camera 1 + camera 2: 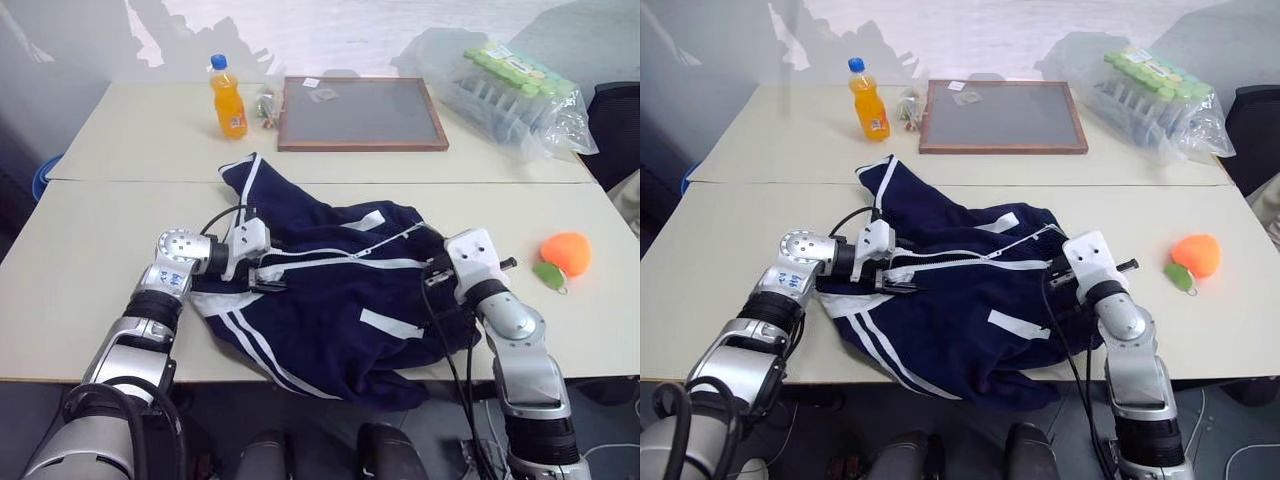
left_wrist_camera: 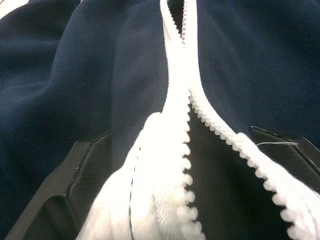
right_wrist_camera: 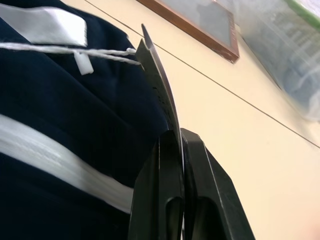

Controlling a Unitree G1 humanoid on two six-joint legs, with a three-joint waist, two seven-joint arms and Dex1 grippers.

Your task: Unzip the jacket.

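The robot's right gripper needs to release the tag on the bare table [image 1: 506, 252] [image 3: 255, 185] between the navy jacket and the orange object.
The dark navy jacket [image 1: 340, 300] lies crumpled across the front of the near table, with white stripes along its sleeves and its white zipper [image 2: 175, 75] running across it. My left gripper [image 2: 185, 175] is open at the jacket's left side, its black fingers [image 2: 75, 190] lying on the fleece on either side of the zipper. The two zipper halves spread apart between them. My right gripper [image 3: 181, 134] is at the jacket's right edge, shut on a thin white flat tag [image 3: 155, 80]. A white string [image 3: 60, 49] from the jacket runs to that tag.
An orange drink bottle [image 1: 228, 97], a small packet [image 1: 266, 105], a wood-framed grey board [image 1: 360, 113] and a plastic bag of green-capped containers [image 1: 520, 90] stand on the far table. An orange object with a green piece [image 1: 566, 252] lies to the right of my right arm.
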